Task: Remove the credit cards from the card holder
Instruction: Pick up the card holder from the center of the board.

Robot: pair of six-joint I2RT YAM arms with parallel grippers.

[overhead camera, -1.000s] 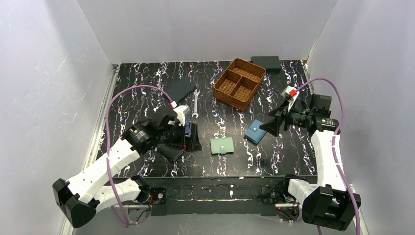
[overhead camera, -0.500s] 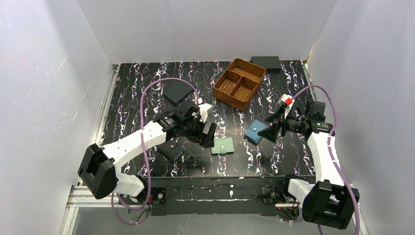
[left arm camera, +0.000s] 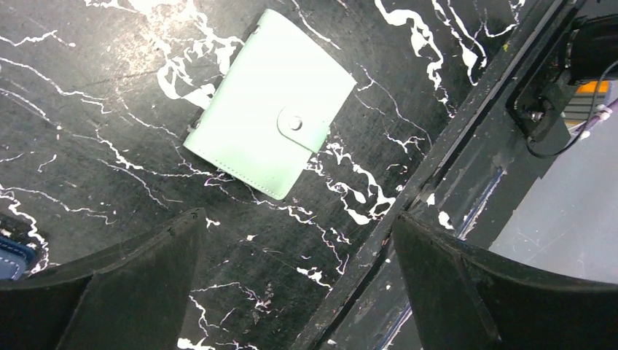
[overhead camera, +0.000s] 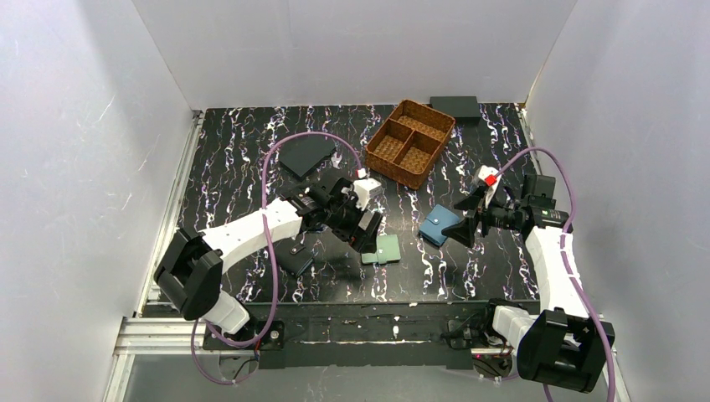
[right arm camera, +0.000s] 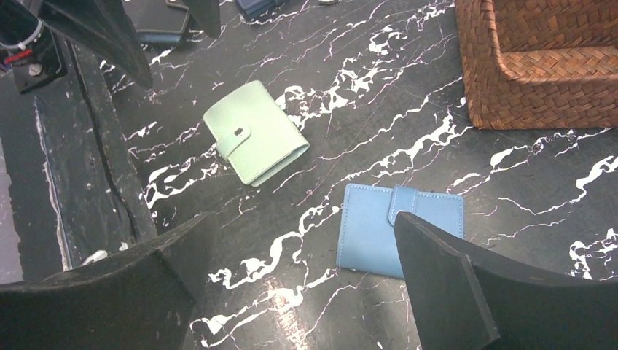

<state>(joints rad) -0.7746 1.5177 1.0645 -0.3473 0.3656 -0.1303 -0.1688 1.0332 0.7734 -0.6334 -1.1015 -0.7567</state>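
Observation:
My left gripper needs to grip the mint-green card holder at its folded edge's corner [overhead camera: 366, 251] [left arm camera: 197, 138] that is closest to the gripper's fingers, opposite the snap tab.
The mint-green card holder [overhead camera: 386, 249] lies closed on the black marbled table, snap tab fastened. It also shows in the left wrist view [left arm camera: 270, 102] and the right wrist view [right arm camera: 253, 142]. No credit cards show; they are hidden. My left gripper [overhead camera: 367, 232] is open and empty, hovering just left of and above the card holder; in its wrist view [left arm camera: 295, 251] the holder lies ahead of the fingers. My right gripper [overhead camera: 465, 224] is open and empty, above the blue wallet's right edge, to the right of the card holder [right arm camera: 302, 259].
A blue wallet [overhead camera: 438, 225] lies right of the card holder, also in the right wrist view [right arm camera: 397, 230]. A navy wallet [overhead camera: 295, 259] lies at the left. A wicker basket [overhead camera: 410, 142] stands behind. A dark flat sheet [overhead camera: 303, 154] and black box [overhead camera: 455, 105] lie farther back.
My left arm has swung right from the navy wallet to just beside the card holder. My right gripper has lowered slightly towards the blue wallet. The wallets have not moved.

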